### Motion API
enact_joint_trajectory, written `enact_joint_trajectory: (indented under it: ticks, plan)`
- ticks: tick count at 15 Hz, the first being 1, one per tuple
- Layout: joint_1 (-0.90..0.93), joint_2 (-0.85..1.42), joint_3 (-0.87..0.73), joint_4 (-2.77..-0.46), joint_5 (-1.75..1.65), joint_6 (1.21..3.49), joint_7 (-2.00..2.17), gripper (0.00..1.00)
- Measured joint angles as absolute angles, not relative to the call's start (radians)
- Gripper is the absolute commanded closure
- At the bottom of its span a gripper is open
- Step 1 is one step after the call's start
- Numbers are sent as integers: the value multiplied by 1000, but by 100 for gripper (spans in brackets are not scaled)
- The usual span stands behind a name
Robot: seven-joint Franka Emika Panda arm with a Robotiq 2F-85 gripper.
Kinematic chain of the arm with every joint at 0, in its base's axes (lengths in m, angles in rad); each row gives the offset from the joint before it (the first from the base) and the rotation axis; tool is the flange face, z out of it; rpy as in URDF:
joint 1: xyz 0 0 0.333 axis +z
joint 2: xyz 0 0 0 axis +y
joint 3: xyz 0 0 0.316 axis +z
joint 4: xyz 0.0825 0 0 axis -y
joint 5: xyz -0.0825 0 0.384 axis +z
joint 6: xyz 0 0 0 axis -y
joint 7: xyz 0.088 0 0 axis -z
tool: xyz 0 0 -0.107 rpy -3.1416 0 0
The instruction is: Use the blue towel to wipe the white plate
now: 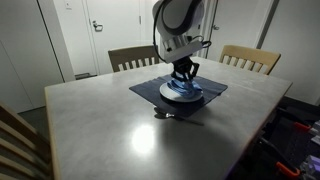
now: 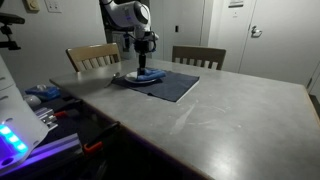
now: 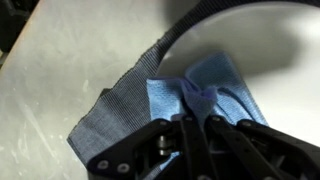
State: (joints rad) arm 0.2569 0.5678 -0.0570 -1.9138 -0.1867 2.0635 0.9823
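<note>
Next, my gripper lets go of the blue towel on the placemat's corner [image 1: 142, 92] next to the white plate, so that the towel lies partly over the grey table.
My gripper [image 3: 196, 112] is shut on a bunched blue towel [image 3: 215, 85] and presses it down onto the white plate [image 3: 270, 40]. The plate's white rim curves across the top of the wrist view. In both exterior views the gripper [image 1: 183, 78] [image 2: 146, 62] stands straight above the plate [image 1: 184, 94] [image 2: 146, 76], with the towel [image 1: 181, 88] under the fingers. The plate rests on a dark blue-grey placemat [image 1: 150, 90] [image 2: 175, 86] [image 3: 115, 110].
The grey table [image 1: 110, 125] [image 2: 230, 115] carries a small dark object [image 1: 165, 114] at the placemat's edge. Wooden chairs [image 1: 132, 57] [image 1: 250, 58] [image 2: 92, 56] [image 2: 198, 57] stand at the far side. Lab gear [image 2: 25, 130] sits beside the table.
</note>
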Motion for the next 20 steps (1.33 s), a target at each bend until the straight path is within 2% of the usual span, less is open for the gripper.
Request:
enact_joint_trajectory:
  ticks: [12,20]
  plan:
    - [265,489,3,-1785,-186,2209,940,98]
    - [296,534,70,-1746,-170,2297,824,98]
